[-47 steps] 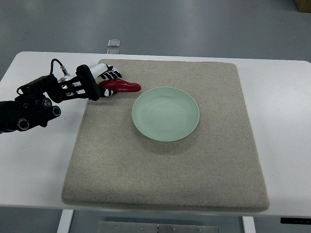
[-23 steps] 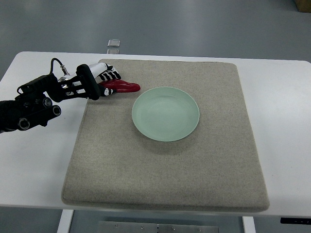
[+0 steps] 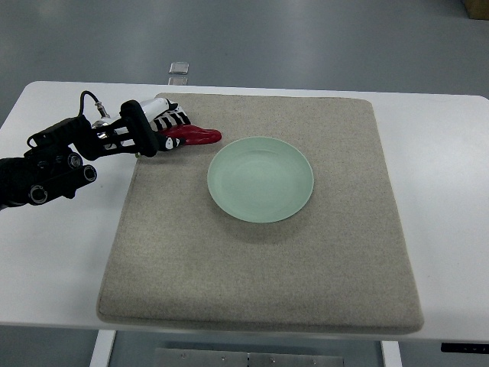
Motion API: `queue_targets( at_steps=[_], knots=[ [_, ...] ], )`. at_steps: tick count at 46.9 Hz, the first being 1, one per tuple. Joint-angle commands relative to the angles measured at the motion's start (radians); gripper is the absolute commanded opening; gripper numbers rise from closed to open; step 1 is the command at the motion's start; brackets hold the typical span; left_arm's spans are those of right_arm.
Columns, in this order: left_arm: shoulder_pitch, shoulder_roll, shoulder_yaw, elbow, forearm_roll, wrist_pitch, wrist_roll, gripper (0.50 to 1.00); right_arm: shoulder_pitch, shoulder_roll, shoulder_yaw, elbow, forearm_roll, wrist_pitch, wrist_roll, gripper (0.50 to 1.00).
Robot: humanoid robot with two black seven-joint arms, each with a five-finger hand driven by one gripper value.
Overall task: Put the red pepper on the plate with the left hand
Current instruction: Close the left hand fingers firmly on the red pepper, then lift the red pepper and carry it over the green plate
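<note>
The red pepper will go on the plate as I let go of it with my left gripper across the middle of the pale green plate [image 3: 264,179].
A glossy red pepper [image 3: 194,135] lies at the far left of the beige mat, its tip pointing right toward the pale green plate [image 3: 260,179]. My left hand [image 3: 163,130] comes in from the left edge on a black arm. Its black-and-white fingers are curled around the pepper's left end. The pepper stays a short gap to the upper left of the plate's rim. Nothing lies on the plate.
The beige mat [image 3: 260,260] covers most of the white table [image 3: 443,168]. A small metal clip [image 3: 179,69] sits at the table's far edge, behind the hand. The right arm does not show.
The hand and pepper have barely shifted; the pepper sits very slightly higher in the picture than a second ago.
</note>
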Motion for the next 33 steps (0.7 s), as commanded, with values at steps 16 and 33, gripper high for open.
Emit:
queue_targets(
  at_steps=[16,33],
  knots=[
    [-0.017,0.004,-0.047,-0.022,-0.003,-0.001,-0.005,0.500,0.000,0.000,0.000,0.000,0.000,0.000,-0.001,0.932],
    [-0.041,0.010,-0.135,-0.183,0.139,-0.010,-0.020,0.500,0.000,0.000,0.000,0.000,0.000,0.000,-0.001,0.932]
  ],
)
